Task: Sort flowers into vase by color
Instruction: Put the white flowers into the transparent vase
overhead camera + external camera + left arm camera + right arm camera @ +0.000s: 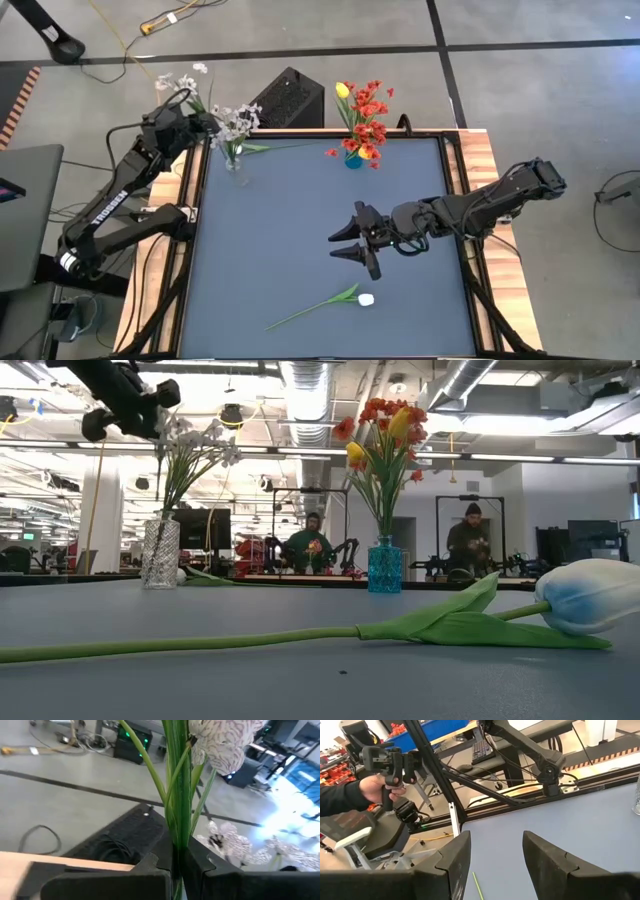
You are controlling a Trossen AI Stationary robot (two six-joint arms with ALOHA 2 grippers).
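The left gripper needs to release the white-blossomed stems in the clear glass vase [236,165], among the whitish blossom sprigs.
A clear glass vase [234,163] [160,553] at the table's far left holds sprigs of tiny whitish blossoms [238,122]. My left gripper [198,122] [177,866] hovers just left of it, shut on a bunch of green stems with white veined blossoms [226,742] [195,438]. A blue vase [353,159] [384,570] at the far middle holds red blossoms [368,108] and a yellow bud [342,90]. A white-budded flower [322,299] [585,596] lies flat near the table's near edge. My right gripper [338,246] [496,855] is open above the table's middle, farther in than that flower. My left gripper pinches several thin green stems [179,837] between its two fingers, well below the blossoms. The fingers lie across the stems, which stand about upright. The blossoms rise above the fingers; the lower stem ends are hidden by the gripper, so whether they reach into the clear vase does not show.
A loose green leafy stem [272,148] [212,577] lies on the table beside the clear vase. A black box [290,98] sits beyond the far edge. Wooden side rails [485,170] border the mat. A person's hand [372,787] holds a controller in the room behind.
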